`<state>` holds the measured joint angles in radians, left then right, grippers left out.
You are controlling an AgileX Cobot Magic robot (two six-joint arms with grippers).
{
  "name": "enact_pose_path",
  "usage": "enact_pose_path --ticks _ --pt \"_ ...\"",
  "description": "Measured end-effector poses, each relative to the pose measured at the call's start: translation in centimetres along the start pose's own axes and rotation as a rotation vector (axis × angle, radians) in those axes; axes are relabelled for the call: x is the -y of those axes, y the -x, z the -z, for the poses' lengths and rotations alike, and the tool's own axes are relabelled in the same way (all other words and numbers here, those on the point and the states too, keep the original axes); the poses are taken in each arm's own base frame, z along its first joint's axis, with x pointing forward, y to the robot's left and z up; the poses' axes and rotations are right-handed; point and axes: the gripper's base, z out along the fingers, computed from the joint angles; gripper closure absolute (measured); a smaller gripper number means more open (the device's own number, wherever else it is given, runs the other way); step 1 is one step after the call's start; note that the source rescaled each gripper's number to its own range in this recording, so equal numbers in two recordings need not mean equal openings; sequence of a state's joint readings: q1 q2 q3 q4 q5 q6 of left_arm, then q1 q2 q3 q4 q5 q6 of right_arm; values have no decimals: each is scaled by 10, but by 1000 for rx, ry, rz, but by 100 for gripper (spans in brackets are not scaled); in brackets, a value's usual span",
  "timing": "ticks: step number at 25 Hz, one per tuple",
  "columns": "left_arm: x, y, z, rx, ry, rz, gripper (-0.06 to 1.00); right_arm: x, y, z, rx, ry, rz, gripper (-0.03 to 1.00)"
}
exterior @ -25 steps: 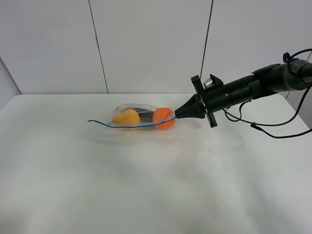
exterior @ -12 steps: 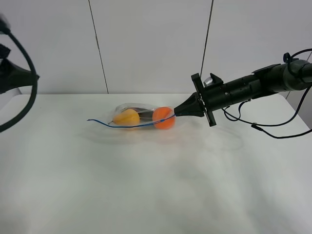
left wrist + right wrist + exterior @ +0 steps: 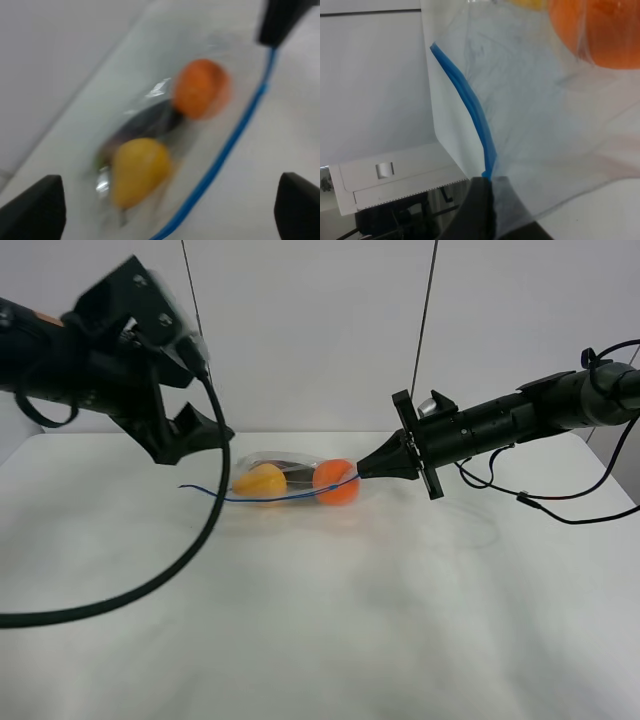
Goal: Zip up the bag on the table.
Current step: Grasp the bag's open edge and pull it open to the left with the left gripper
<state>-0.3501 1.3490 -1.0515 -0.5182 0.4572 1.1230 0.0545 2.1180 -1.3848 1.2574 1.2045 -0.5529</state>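
The zip's blue slider [image 3: 337, 486] [image 3: 263, 88], beside the orange fruit and close to my right gripper, will be gripped by my left gripper, which will then zip up the bag.
The bag [image 3: 290, 480] lies on the table [image 3: 320, 620] at the back middle, clear plastic with a blue zip strip [image 3: 215, 494] along its near edge. Inside are a yellow fruit [image 3: 260, 481] and an orange fruit [image 3: 337, 481]. My right gripper [image 3: 365, 474] is shut on the bag's right end, pinching the zip strip [image 3: 470, 110] at its tips [image 3: 487, 192]. My left gripper [image 3: 205, 400] hangs open above and just left of the bag's left end. In the left wrist view the bag [image 3: 165, 125] shows blurred between the wide-apart fingers [image 3: 45, 207].
A thick black cable [image 3: 170, 570] loops from the left arm down over the table's left half. The right arm's cables [image 3: 560, 510] hang at the far right. A grey panelled wall [image 3: 310, 330] stands behind the table.
The left arm has swung in from the far left to above the bag's left end, still blurred with motion. The right gripper and the bag have stayed put.
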Motion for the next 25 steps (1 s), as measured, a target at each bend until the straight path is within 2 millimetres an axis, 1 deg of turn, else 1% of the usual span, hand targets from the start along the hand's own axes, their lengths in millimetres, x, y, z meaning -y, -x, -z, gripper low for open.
enact_pose_path --ticks 4,11,15,19,23,25 --pt "26 3 -29 8 -44 -40 -3 0 0 0 0 0 -3 97" --pt "76 3 -81 63 8 -119 -3 0 0 0 0 0 -4 97" --pt "97 0 -109 77 41 -151 -3 0 0 0 0 0 -7 97" --pt "109 -8 -135 85 100 -175 -3 0 0 0 0 0 -7 97" --pt "113 -21 -157 79 168 -189 -2 0 0 0 0 0 -7 97" --pt "112 -25 -163 91 218 -194 2 0 0 0 0 0 -7 97"
